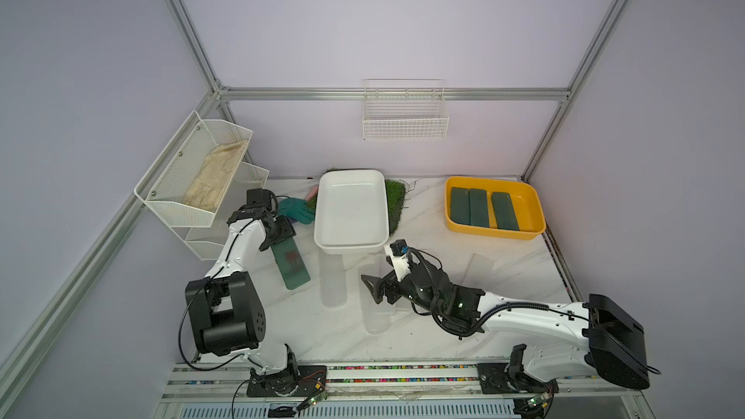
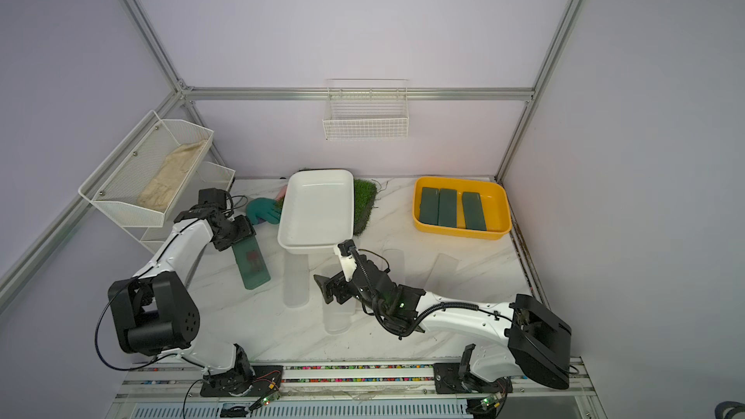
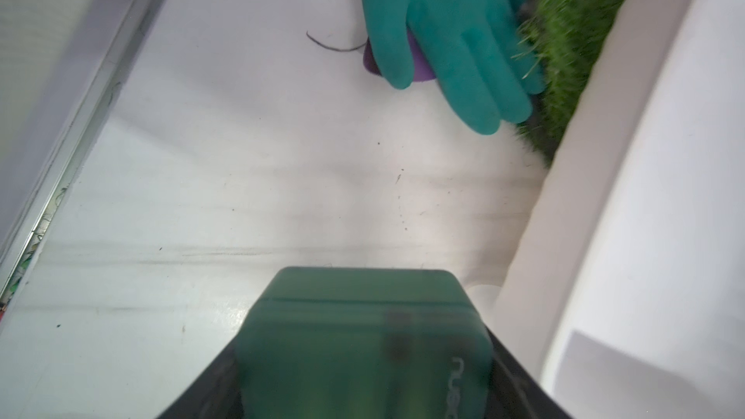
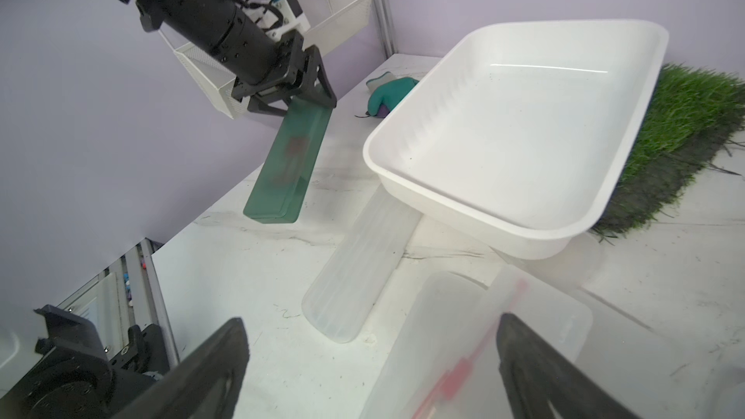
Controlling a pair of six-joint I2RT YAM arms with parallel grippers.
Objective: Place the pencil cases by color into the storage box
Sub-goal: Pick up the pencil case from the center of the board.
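Note:
My right gripper should next grab the loose end (image 1: 295, 280) (image 4: 274, 203) of the dark green pencil case, opposite the end that my left gripper holds.
My left gripper (image 1: 279, 235) is shut on one end of a dark green pencil case (image 1: 291, 264), which slants down over the table left of the white storage box (image 1: 350, 244). That case fills the near part of the left wrist view (image 3: 363, 348) and also shows in the right wrist view (image 4: 286, 163). Three more green cases (image 1: 479, 207) lie in the yellow storage box (image 1: 495, 231). My right gripper (image 1: 373, 288) is open, high over a frosted white case (image 4: 475, 316) that lies between its fingers. Another frosted case (image 4: 363, 272) lies partly under the white box.
A teal glove (image 1: 294, 208) and a grass mat (image 1: 397, 203) lie behind and beside the white box. A white mesh rack (image 1: 193, 179) holding a beige cloth stands at the left wall. A wire basket (image 1: 405, 114) hangs on the back wall. More frosted cases (image 1: 479, 272) lie mid-table.

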